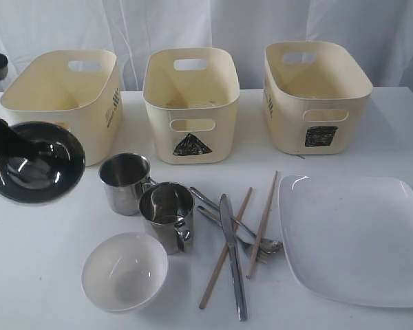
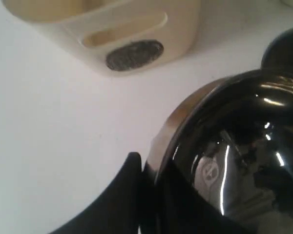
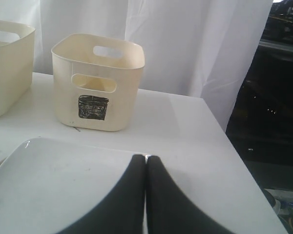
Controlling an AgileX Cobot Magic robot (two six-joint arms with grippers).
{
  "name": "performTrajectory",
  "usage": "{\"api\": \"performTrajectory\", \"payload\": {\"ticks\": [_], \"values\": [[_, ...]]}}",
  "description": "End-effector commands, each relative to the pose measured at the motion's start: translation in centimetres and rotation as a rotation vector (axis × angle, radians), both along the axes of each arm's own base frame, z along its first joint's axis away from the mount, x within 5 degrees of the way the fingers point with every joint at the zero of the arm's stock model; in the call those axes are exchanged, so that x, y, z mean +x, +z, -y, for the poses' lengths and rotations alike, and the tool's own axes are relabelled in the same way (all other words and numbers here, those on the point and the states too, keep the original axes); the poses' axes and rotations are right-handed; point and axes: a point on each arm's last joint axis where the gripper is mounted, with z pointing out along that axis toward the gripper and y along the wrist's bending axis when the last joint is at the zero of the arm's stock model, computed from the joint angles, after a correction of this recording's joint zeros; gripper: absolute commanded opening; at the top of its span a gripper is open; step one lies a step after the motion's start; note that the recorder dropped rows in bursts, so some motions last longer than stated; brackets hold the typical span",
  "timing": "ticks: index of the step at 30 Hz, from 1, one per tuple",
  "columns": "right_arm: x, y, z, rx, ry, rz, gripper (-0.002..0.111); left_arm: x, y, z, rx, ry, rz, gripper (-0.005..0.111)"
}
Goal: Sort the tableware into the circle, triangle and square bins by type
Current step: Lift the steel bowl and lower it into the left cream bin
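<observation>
The robot's left gripper needs to release the steel bowl from up at the opening of the circle bin (image 1: 59, 103), so that it drops in.
My left gripper (image 2: 151, 170) is shut on the rim of the steel bowl (image 1: 34, 161), which hangs tilted in front of the circle bin (image 1: 62, 96); one finger is outside the rim and the other inside. The triangle bin (image 1: 191, 103) and the square bin (image 1: 315, 93) stand further right. On the table lie two steel mugs (image 1: 124, 182) (image 1: 167, 214), a white bowl (image 1: 124, 271), a knife (image 1: 233, 258), a spoon and fork (image 1: 261, 244), two chopsticks (image 1: 224, 251) (image 1: 261, 213) and the white plate (image 1: 354, 237). My right gripper (image 3: 146, 158) is shut and empty, held back clear of the plate (image 3: 53, 185).
White curtains hang behind the bins. In the right wrist view the table's edge (image 3: 234, 161) drops off to a dark area beyond the square bin (image 3: 97, 83).
</observation>
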Motion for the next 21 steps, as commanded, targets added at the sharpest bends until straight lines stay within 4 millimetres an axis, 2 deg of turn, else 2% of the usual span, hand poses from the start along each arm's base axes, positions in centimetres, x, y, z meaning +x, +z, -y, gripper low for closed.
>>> {"api": "performTrajectory", "payload": {"ticks": [1, 4, 11, 16, 21], "values": [[0.0, -0.1, 0.0, 0.002, 0.003, 0.007, 0.0, 1.5, 3.9, -0.2, 0.06, -0.009, 0.134, 0.0], [0.0, -0.1, 0.0, 0.002, 0.003, 0.007, 0.0, 3.6, 5.8, -0.5, 0.073, 0.044, 0.191, 0.0], [0.0, -0.1, 0.0, 0.002, 0.003, 0.007, 0.0, 7.6, 8.9, -1.5, 0.05, 0.113, 0.279, 0.0], [0.0, -0.1, 0.0, 0.002, 0.003, 0.007, 0.0, 11.1, 9.4, -1.9, 0.037, 0.13, 0.334, 0.0], [0.0, -0.1, 0.0, 0.002, 0.003, 0.007, 0.0, 14.6, 8.0, -1.2, 0.048, 0.114, 0.332, 0.0]]}}
